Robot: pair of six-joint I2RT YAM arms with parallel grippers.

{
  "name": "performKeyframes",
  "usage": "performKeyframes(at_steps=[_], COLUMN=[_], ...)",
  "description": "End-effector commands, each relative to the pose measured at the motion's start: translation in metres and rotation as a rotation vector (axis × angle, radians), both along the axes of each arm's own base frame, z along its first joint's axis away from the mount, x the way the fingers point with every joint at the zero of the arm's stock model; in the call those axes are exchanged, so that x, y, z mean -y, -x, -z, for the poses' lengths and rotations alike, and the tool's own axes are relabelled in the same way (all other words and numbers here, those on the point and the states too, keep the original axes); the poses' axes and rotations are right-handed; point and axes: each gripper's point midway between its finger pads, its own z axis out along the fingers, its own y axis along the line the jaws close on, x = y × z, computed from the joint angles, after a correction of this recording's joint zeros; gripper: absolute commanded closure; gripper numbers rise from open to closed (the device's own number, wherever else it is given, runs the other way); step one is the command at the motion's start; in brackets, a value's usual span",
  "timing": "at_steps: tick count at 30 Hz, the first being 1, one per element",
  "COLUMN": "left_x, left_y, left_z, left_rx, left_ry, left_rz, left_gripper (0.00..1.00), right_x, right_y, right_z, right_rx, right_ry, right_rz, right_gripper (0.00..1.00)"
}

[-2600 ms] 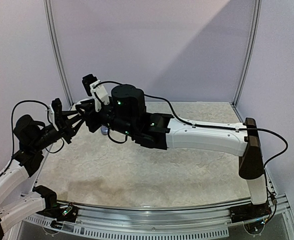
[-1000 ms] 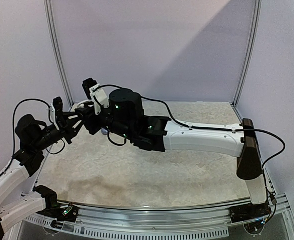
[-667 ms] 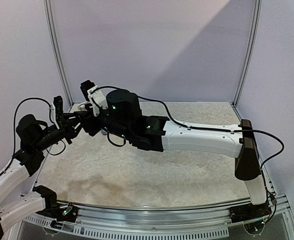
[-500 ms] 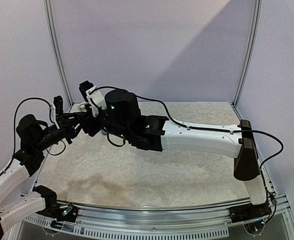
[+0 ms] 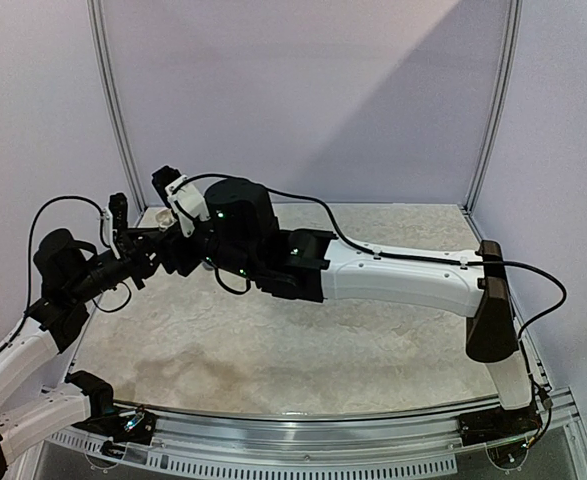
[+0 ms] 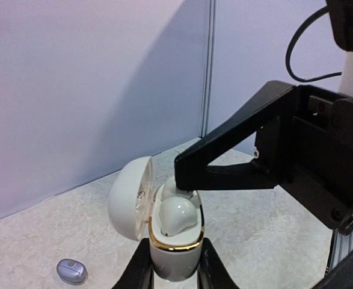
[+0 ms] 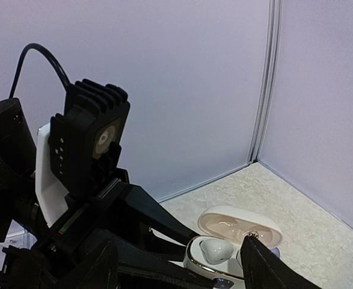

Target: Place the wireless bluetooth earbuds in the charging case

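The white charging case, still held upright above the table, will be put down by my left gripper on the marbled table [image 5: 267,290] beneath my right arm's black wrist.
My left gripper [image 6: 175,268] is shut on the base of a white charging case [image 6: 175,250] with a gold rim, held upright above the table, its lid [image 6: 128,195] swung open to the left. Two white earbuds sit in it: the near one [image 6: 176,217] in full view, the far one [image 6: 171,188] partly under one black finger [image 6: 224,165] of my right gripper. The right wrist view shows the case [image 7: 195,257], a seated earbud [image 7: 215,250] and the lid [image 7: 239,226] between the spread fingers of my right gripper [image 7: 181,250], which is open. From above, both grippers [image 5: 151,243] [image 5: 180,245] meet at the left.
A closed greyish-lavender case [image 6: 72,271] lies on the pale marbled table [image 6: 272,229] below and to the left of the held case. Lilac walls and a corner post [image 6: 207,66] stand close behind. The right arm [image 5: 403,275] stretches across the table's middle.
The right arm has drifted a little to the left, with the two grippers staying together.
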Motion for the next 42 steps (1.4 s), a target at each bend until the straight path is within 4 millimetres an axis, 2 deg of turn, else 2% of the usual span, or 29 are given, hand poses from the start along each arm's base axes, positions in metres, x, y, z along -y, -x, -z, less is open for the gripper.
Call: performKeyframes(at_steps=[1, 4, 8, 10, 13, 16, 19, 20, 21, 23, 26, 29, 34, 38, 42], left_x=[0.000, -0.001, 0.000, 0.002, 0.005, 0.008, 0.010, 0.010, 0.010, 0.007, 0.001, 0.000, 0.002, 0.010, 0.019], left_y=[0.001, -0.001, 0.004, 0.015, 0.036, 0.055, 0.059, 0.058, 0.057, 0.049, 0.035, 0.029, 0.024, 0.025, 0.017], left_z=[-0.007, 0.007, 0.034, 0.050, 0.071, 0.085, 0.079, 0.075, 0.072, 0.065, 0.059, 0.056, 0.057, 0.065, 0.069], left_rx=[0.039, 0.039, 0.163, 0.277, 0.489, 0.662, 0.755, 0.775, 0.789, 0.794, 0.736, 0.667, 0.569, 0.364, 0.066], left_ry=[-0.022, -0.101, -0.368, -0.536, -0.762, -0.886, -0.909, -0.914, -0.919, -0.929, -0.937, -0.893, -0.816, -0.680, -0.440], left_rz=[0.001, -0.008, 0.024, 0.087, 0.208, 0.315, 0.327, 0.319, 0.305, 0.255, 0.187, 0.161, 0.159, 0.215, 0.237], left_gripper=[1.00, 1.00, 1.00, 1.00, 1.00, 1.00, 1.00, 1.00, 1.00, 1.00, 1.00, 1.00, 1.00, 1.00, 1.00], right_x=[0.003, 0.010, 0.033, 0.047, 0.060, 0.065, 0.054, 0.050, 0.041, 0.031, 0.030, 0.045, 0.079, 0.120, 0.171], right_y=[-0.001, 0.014, 0.030, 0.033, 0.029, 0.010, -0.008, -0.010, -0.010, -0.005, 0.004, 0.008, 0.004, -0.018, -0.044], right_z=[0.015, -0.013, -0.050, -0.063, -0.065, -0.047, 0.001, 0.011, 0.033, 0.060, 0.088, 0.106, 0.103, 0.097, 0.111], right_rx=[0.003, 0.044, 0.049, 0.036, -0.031, -0.100, -0.185, -0.203, -0.224, -0.256, -0.275, -0.290, -0.309, -0.350, -0.425], right_ry=[0.082, 0.075, 0.050, 0.027, -0.009, 0.010, 0.104, 0.129, 0.172, 0.221, 0.292, 0.348, 0.341, 0.342, 0.378], right_rz=[-0.002, -0.073, -0.122, -0.118, -0.073, 0.037, 0.133, 0.137, 0.129, 0.111, 0.109, 0.144, 0.231, 0.345, 0.474], right_gripper=[0.29, 0.29, 0.29, 0.29, 0.29, 0.32, 0.34, 0.35, 0.36, 0.37, 0.37, 0.37, 0.35, 0.32, 0.30])
